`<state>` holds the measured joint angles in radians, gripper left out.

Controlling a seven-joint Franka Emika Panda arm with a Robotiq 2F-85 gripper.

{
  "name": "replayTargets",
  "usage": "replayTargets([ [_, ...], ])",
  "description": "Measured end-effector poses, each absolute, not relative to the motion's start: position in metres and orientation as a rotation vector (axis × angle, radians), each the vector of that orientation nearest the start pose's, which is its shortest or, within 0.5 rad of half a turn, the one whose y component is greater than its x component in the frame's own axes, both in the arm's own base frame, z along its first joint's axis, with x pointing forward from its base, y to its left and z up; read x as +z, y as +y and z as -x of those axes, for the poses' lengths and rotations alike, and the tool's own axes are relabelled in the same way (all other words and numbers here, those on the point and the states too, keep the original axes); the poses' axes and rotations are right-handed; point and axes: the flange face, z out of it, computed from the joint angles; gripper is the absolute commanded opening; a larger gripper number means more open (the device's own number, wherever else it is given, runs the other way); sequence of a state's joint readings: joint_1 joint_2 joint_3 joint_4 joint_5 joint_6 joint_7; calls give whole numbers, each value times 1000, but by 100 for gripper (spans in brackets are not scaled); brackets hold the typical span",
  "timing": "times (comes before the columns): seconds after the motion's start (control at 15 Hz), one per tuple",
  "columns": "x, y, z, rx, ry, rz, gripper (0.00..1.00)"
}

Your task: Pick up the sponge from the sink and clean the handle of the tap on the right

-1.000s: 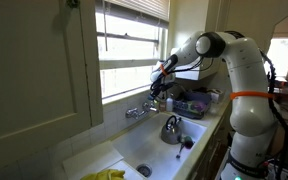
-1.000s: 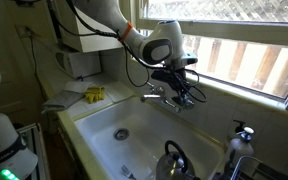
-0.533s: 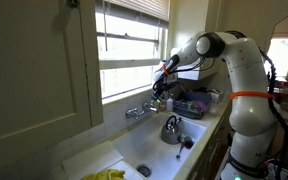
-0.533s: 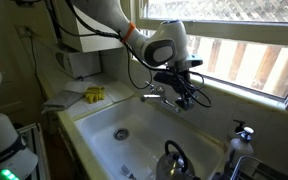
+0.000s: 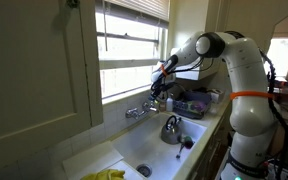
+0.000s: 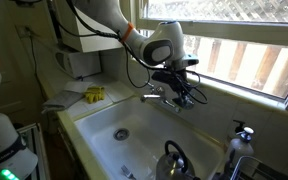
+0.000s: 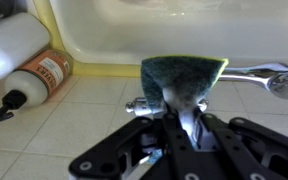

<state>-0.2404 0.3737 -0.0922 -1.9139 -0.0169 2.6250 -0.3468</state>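
Note:
Next, my gripper lets go of the sponge in the sink (image 5: pixel 168 130) against the drain-facing side of the steel kettle.
My gripper (image 7: pixel 184 112) is shut on the sponge (image 7: pixel 182 80), a dark green pad with a yellow edge that sticks out past the fingertips. In the wrist view the sponge sits against the tap, with a little silver handle (image 7: pixel 138 103) just left of it and more chrome of the tap (image 7: pixel 269 76) to its right. In both exterior views the gripper (image 5: pixel 159 92) (image 6: pixel 181 96) hangs at the tap (image 5: pixel 137 110) (image 6: pixel 154 97) on the back rim of the white sink (image 5: pixel 134 150) (image 6: pixel 104 118), under the window. The sponge itself is too small to make out there.
A steel kettle (image 5: pixel 172 128) (image 6: pixel 172 160) stands in the sink, at the far end from its drain hole (image 6: pixel 121 133). Yellow gloves (image 5: pixel 104 175) lie on the rim. A brown bottle (image 7: pixel 39 78) and a white bottle (image 7: pixel 12 42) stand beside the sink. Cables hang by the gripper.
The gripper with the sponge shifted slightly sideways at the tap half a second ago and is back where it was a second ago. Nothing else has moved.

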Motion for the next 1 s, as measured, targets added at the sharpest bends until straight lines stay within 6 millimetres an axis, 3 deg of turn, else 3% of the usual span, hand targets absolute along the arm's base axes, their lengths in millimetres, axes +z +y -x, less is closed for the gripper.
replayTargets([
  [0.2,336,-198,-624,-502,-102,3253,4],
  [0.47,336,-200,-623,-502,-98,3255,4],
  [1.0,335,-240,-608,-484,4,3280,4],
])
